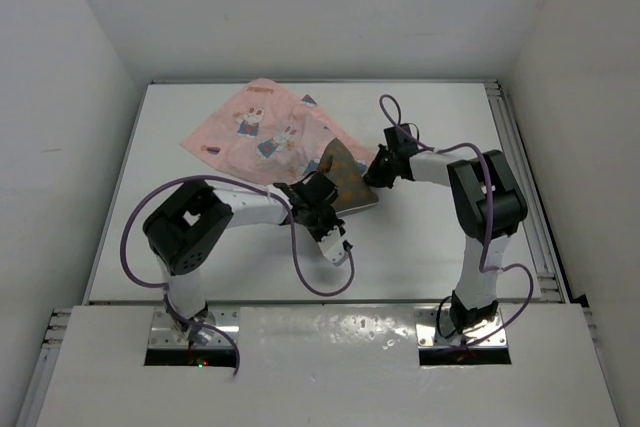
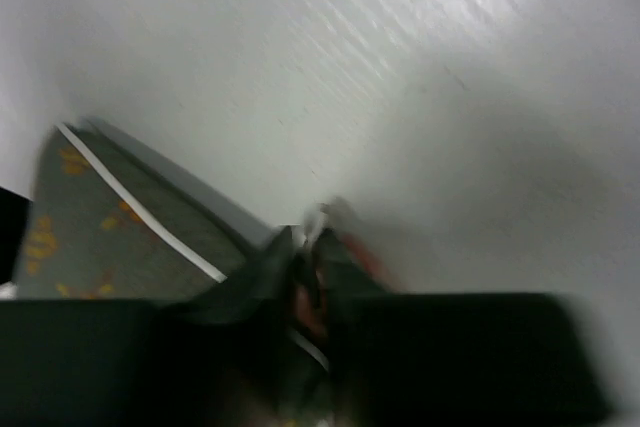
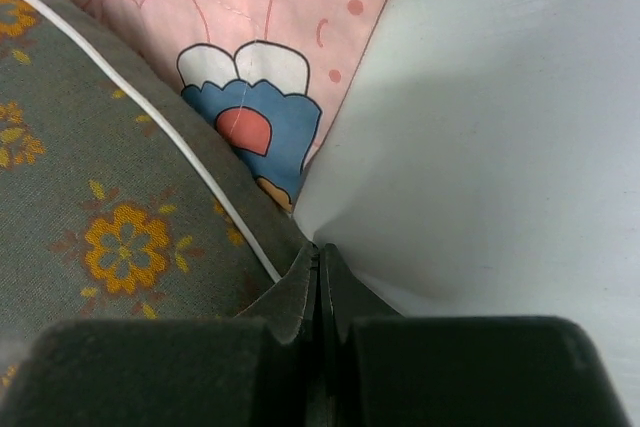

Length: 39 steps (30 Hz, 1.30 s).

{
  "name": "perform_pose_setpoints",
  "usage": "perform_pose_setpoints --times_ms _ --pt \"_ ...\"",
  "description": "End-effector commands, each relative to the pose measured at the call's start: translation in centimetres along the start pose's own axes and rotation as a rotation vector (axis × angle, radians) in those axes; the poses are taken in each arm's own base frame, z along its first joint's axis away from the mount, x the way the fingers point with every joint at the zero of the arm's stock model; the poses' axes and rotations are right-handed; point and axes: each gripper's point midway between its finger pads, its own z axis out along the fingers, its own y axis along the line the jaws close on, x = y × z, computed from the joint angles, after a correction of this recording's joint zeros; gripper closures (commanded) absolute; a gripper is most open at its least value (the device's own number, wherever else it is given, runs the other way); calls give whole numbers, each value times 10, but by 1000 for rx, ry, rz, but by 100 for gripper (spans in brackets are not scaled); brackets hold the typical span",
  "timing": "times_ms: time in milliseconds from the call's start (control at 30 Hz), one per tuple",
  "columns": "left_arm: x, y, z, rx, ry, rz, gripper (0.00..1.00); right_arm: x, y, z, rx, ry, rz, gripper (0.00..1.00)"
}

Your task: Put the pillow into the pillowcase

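Note:
My right gripper is at the white piping of the pillow and the pillowcase's corner lies loose beyond it, so I should open it and take the pillowcase's edge (image 3: pixel 348 90).
The olive-brown pillow (image 1: pixel 345 175) with orange dots lies mid-table, its far end and left side against or under the pink bunny-print pillowcase (image 1: pixel 262 127); I cannot tell how far it is inside. My left gripper (image 1: pixel 335 215) is at the pillow's near left corner. The blurred left wrist view shows it (image 2: pixel 308 247) shut with pink pillowcase cloth between the jaws. My right gripper (image 1: pixel 375 179) is at the pillow's right corner. The right wrist view shows it (image 3: pixel 318 259) shut at the pillow's (image 3: pixel 110 207) edge, with the pillowcase (image 3: pixel 250 37) lying just beyond.
The white table (image 1: pixel 440 137) is walled on the left, right and back. A metal rail (image 1: pixel 525 177) runs along its right edge. Purple cables (image 1: pixel 310 277) loop off both arms over the near part of the table.

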Motion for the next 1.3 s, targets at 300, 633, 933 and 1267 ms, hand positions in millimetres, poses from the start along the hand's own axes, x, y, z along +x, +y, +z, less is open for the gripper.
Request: perform_pose_setpoints --times_ms 300,633,933,1267 --pt "-6 17 -100 -25 -98 -333 100 -40 -4 -17 42 -85 2 67" --pt "-37 5 -145 -112 -160 -378 100 -54 -10 12 102 -86 61 38" --pt "-35 34 -161 -227 -169 -431 100 -29 -1 42 91 19 136 54" --pt "-25 27 -169 -260 -139 -512 100 10 -73 -16 376 -12 -200 53"
